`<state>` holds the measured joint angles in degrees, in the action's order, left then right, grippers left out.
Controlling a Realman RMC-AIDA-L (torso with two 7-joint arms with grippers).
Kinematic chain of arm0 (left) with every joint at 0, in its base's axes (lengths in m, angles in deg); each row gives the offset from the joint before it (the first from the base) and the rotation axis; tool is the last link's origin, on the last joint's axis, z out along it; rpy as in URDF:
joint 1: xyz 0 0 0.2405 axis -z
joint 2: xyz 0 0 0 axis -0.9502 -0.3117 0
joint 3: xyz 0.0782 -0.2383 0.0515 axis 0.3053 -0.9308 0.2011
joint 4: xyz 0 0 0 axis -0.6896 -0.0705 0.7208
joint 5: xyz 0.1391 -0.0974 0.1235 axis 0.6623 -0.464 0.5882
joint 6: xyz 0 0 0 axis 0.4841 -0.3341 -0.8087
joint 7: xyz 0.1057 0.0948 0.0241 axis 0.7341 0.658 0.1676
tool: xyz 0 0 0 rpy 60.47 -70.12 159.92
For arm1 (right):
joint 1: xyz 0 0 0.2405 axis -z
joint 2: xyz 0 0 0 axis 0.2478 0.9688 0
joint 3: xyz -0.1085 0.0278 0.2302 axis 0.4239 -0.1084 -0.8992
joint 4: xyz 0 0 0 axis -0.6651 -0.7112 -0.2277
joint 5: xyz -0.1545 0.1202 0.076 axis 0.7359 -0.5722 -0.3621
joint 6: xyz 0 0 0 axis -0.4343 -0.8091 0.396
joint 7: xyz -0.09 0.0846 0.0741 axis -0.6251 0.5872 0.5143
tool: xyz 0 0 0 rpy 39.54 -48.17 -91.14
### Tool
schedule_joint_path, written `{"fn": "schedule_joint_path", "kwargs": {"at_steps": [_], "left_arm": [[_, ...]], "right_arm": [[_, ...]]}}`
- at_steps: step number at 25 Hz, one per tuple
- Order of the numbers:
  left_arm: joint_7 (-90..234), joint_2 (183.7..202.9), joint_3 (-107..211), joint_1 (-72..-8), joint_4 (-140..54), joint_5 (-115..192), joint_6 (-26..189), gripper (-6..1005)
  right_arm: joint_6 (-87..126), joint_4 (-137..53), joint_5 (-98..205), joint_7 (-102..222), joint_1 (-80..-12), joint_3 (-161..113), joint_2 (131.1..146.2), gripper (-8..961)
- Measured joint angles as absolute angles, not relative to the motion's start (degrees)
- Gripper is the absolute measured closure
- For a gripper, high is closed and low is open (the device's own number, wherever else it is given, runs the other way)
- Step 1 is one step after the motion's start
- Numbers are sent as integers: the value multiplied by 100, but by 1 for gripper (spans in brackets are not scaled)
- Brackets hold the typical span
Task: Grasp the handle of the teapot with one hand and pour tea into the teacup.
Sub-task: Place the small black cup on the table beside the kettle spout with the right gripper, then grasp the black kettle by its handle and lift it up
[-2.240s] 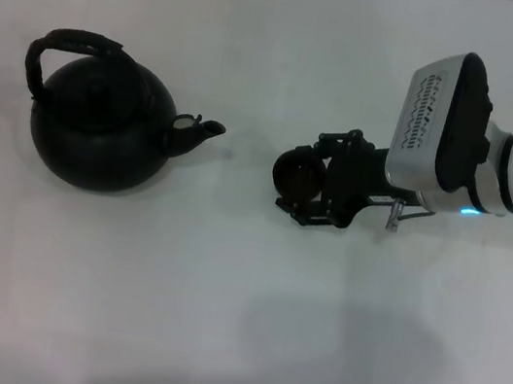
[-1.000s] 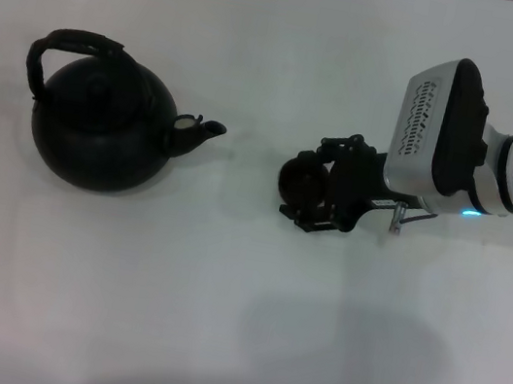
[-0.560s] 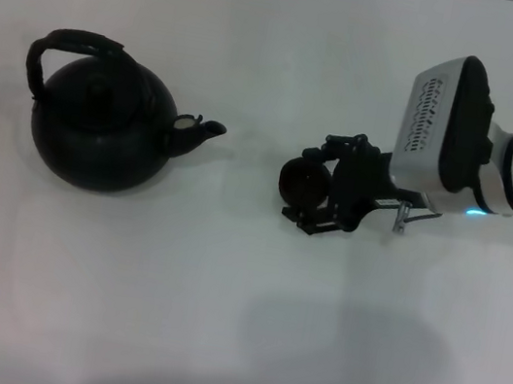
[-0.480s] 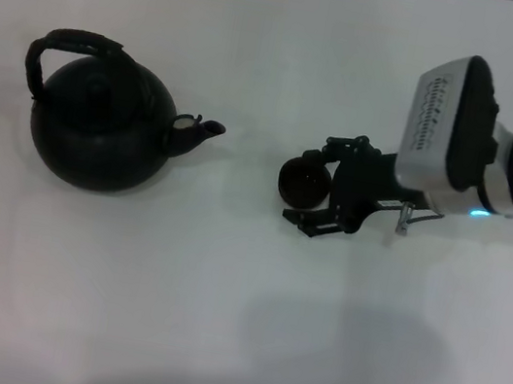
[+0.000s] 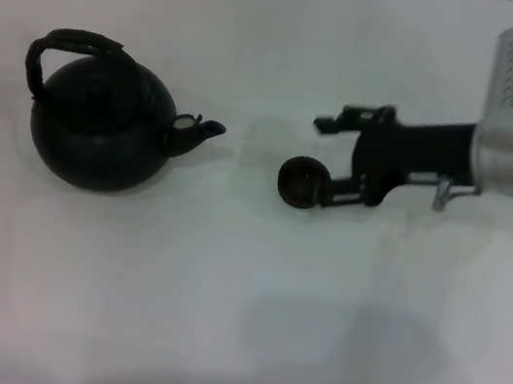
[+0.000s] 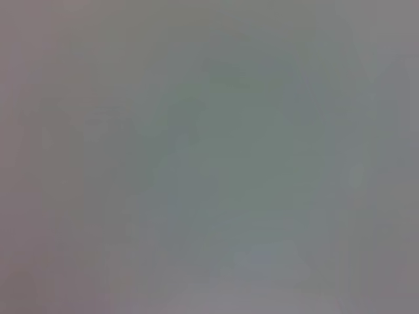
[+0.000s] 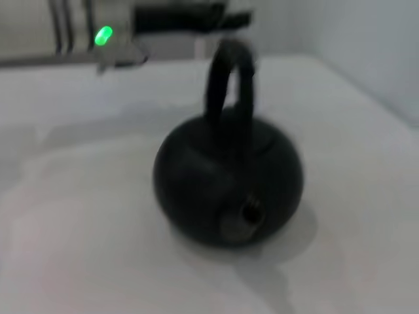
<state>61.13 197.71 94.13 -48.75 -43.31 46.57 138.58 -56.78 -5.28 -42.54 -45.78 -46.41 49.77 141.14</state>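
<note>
My left gripper should close on the side of the teapot's handle (image 5: 32, 68) opposite the spout, where the handle curves down toward the body of the teapot.
The matte black teapot (image 5: 99, 131) stands at the left of the white table, spout pointing right, with its arched handle (image 5: 65, 42) upright over the lid. The small dark teacup (image 5: 300, 182) stands on the table right of the spout. My right gripper (image 5: 337, 161) is open just right of the cup, and its nearer finger (image 5: 342, 200) ends beside the cup. The right wrist view shows the teapot (image 7: 229, 183) and its handle (image 7: 229, 85) but not the cup. My left arm (image 7: 78, 33), with a green light, shows only there, beyond the teapot.
The white table (image 5: 234, 326) spreads all around the two objects. A gap of bare table lies between the spout (image 5: 203, 131) and the cup. The left wrist view shows only plain grey.
My right gripper was shut on the teacup. It has opened, let the cup go and drawn back to the right. The cup stays on the table and the teapot has not moved.
</note>
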Motion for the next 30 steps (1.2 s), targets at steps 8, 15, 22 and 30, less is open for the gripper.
{"fn": "schedule_joint_path", "kwargs": {"at_steps": [8,15,22,30], "left_arm": [[6123,19777,9450,-4963,-4324,4711,13878,127],[6083,19797,9561,-5153,-4080,4936,14579,128],[6115,19777,9769,-5626,-3980,5964,15593,128],[6142,19792,9773,-6121,-3949,6462,16129,128]], "right_arm": [[-6036,-564,-4461,-4992,-4285,3578,14106,84],[-6037,-920,-4493,-5624,-3971,1931,14092,84],[-5799,-1958,-4563,-6792,-3866,-244,13952,83],[-5216,-2099,-4635,-7074,-3625,-649,13957,86]]}}
